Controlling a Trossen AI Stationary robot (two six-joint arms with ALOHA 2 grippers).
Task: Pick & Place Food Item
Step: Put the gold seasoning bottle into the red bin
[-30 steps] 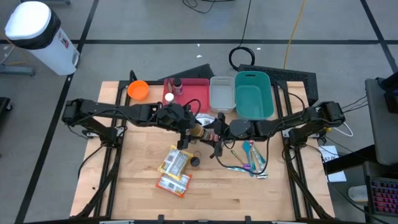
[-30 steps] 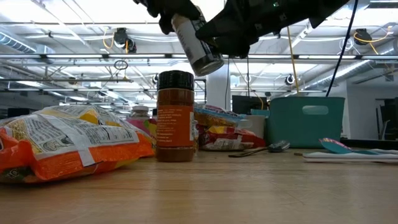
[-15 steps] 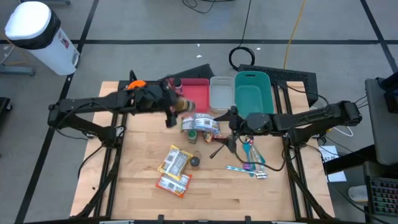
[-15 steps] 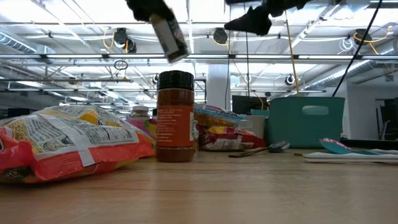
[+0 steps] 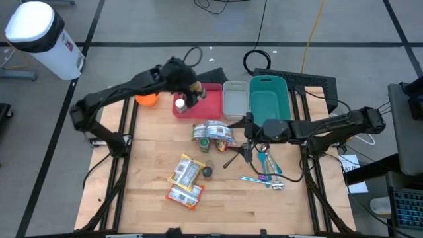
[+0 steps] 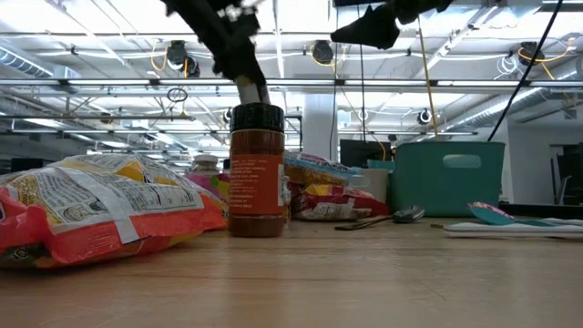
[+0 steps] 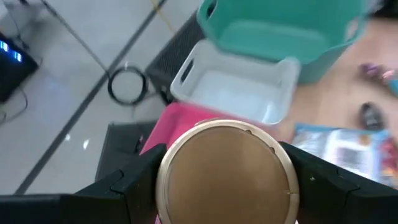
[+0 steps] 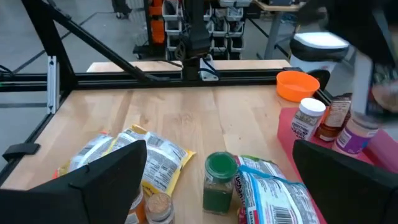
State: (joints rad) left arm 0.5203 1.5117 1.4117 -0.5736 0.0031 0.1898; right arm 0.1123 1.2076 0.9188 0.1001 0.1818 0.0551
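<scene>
My left gripper is holding the spice jar over the red tray now, and it will let go of it near the red tray's far edge [image 5: 197, 93], past the white-capped bottle.
My left gripper [image 5: 190, 91] hangs over the red tray [image 5: 210, 100] at the table's far side, shut on a spice jar whose round gold end [image 7: 227, 171] fills the left wrist view. In the low view the jar [image 6: 251, 91] slants down behind the black lid of an orange spice jar [image 6: 256, 173] that stands on its base on the table. My right gripper [image 5: 247, 136] hovers open above the table's middle right with nothing between its fingers [image 8: 106, 171]. My left gripper pinches the jar's round side wall [image 7: 163, 177] between its two fingers [image 7: 314, 180], one on each side. The jar lies along the fingers, its gold end toward the wrist. The fingers slant down toward the right. The jar is tilted and clear of the tray.
Small bottles [image 5: 179, 104] stand in the red tray, with an orange bowl [image 5: 147, 99] to its left and a white bin [image 5: 236, 99] and a teal bin [image 5: 269, 100] to its right. Snack bags [image 5: 186, 170], a foil bag [image 5: 215, 132], a green-lidded jar [image 8: 219, 174] and utensils [image 5: 264, 168] lie mid-table.
My left gripper has swung from the table's middle toward the far left, carrying the jar up and over the red tray. My right gripper has drawn away from the jar toward the right edge and risen, then kept still.
</scene>
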